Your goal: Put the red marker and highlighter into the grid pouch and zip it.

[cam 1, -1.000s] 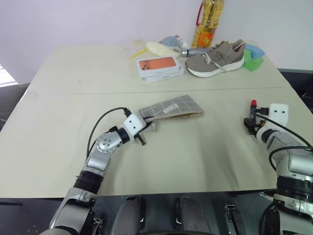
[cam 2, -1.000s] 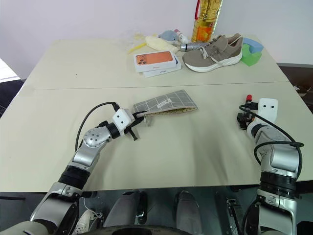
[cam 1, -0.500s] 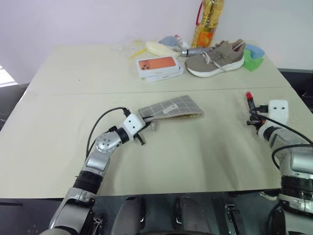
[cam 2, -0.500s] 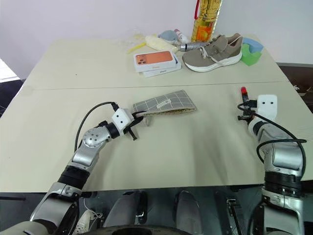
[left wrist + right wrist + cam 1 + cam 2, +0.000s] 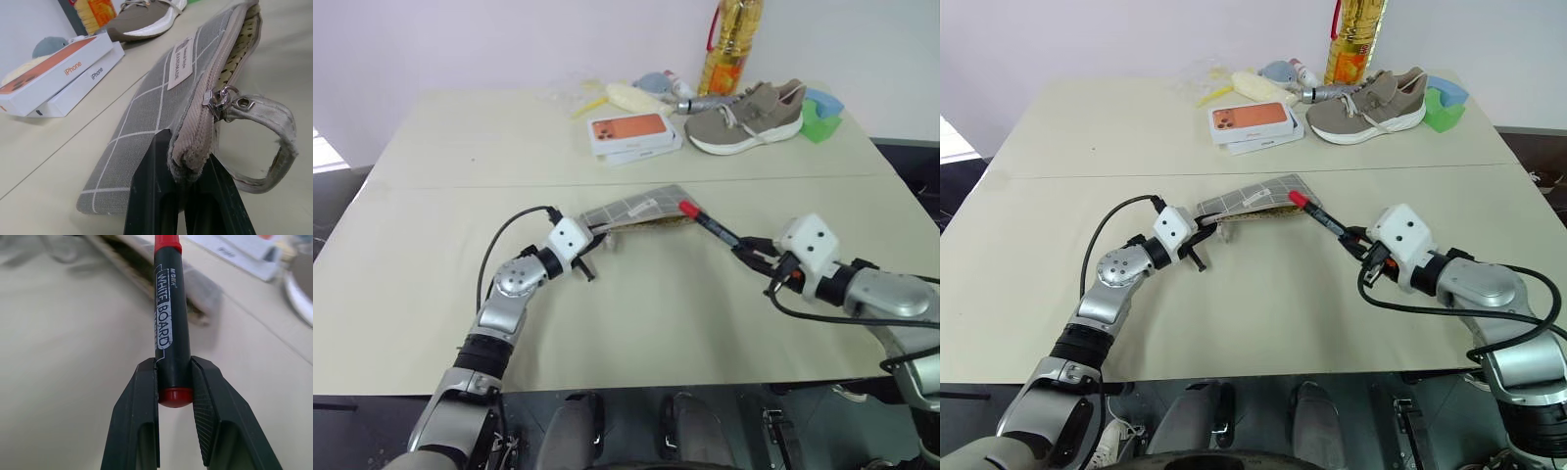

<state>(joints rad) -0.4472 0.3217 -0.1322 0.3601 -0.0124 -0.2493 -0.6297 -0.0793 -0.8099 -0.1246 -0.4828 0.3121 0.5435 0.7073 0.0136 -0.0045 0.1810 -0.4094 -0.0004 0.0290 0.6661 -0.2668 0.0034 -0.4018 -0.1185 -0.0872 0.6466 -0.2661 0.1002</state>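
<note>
My right gripper will let go of the red marker inside the grid pouch's opening point(image 5: 675, 222) point(image 5: 144, 271), along its dotted lining.
The grid pouch point(image 5: 641, 208) lies mid-table, grey with white lines, its zip open and its dotted lining showing point(image 5: 242, 46). My left gripper point(image 5: 591, 260) is shut on the pouch's near end beside the zip pull and loop point(image 5: 222, 98). My right gripper point(image 5: 751, 251) is shut on the red marker point(image 5: 710, 225), gripping its rear end point(image 5: 174, 394). The marker lies nearly level above the table, its red cap point(image 5: 1299, 200) at the pouch's open mouth. A thin bright yellow piece point(image 5: 588, 106) lies at the back; I cannot tell if it is the highlighter.
Along the table's point(image 5: 460, 147) far edge stand two stacked phone boxes point(image 5: 631, 132), a grey-brown shoe point(image 5: 744, 117), a tall yellow bottle point(image 5: 729, 44), a green and blue sponge point(image 5: 820, 113) and a pale banana-like thing point(image 5: 628, 96).
My right gripper closed on the marker at the table's right side, lifted it and swung it left, tipping it toward the pouch's mouth. The left gripper held its grip and moved the pouch a little to the left.
</note>
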